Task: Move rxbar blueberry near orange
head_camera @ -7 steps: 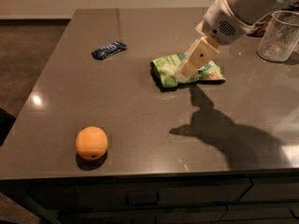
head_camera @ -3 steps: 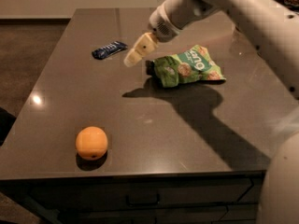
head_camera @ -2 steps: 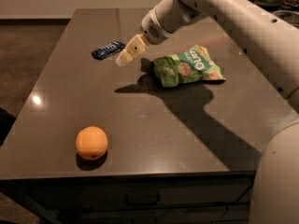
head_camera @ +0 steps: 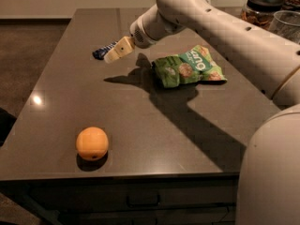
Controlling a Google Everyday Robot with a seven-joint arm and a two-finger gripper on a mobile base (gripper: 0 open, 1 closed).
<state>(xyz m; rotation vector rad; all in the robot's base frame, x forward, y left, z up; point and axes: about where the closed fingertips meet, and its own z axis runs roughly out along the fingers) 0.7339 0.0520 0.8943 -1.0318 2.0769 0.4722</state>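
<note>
Next, my gripper closes on the end of the rxbar blueberry [head_camera: 114, 47] that is closest to the green snack bag.
The rxbar blueberry [head_camera: 102, 51] is a small dark navy wrapper lying flat at the far left of the dark table [head_camera: 140, 121]; my gripper covers part of it. The gripper [head_camera: 114, 54], with cream-coloured fingers, reaches in from the right on a white arm and hangs right over the bar's near end. The orange [head_camera: 92, 143] sits near the table's front left edge, well apart from the bar and the gripper.
A green snack bag [head_camera: 189, 66] lies in the middle right of the table, just right of the gripper. A dark-lidded jar [head_camera: 262, 6] and a clear glass container [head_camera: 288, 22] stand at the back right. The white arm crosses the right side.
The gripper has swung left from over the green bag, across the table, and now sits over the blue bar. The bar, the bag and the orange have not moved.
</note>
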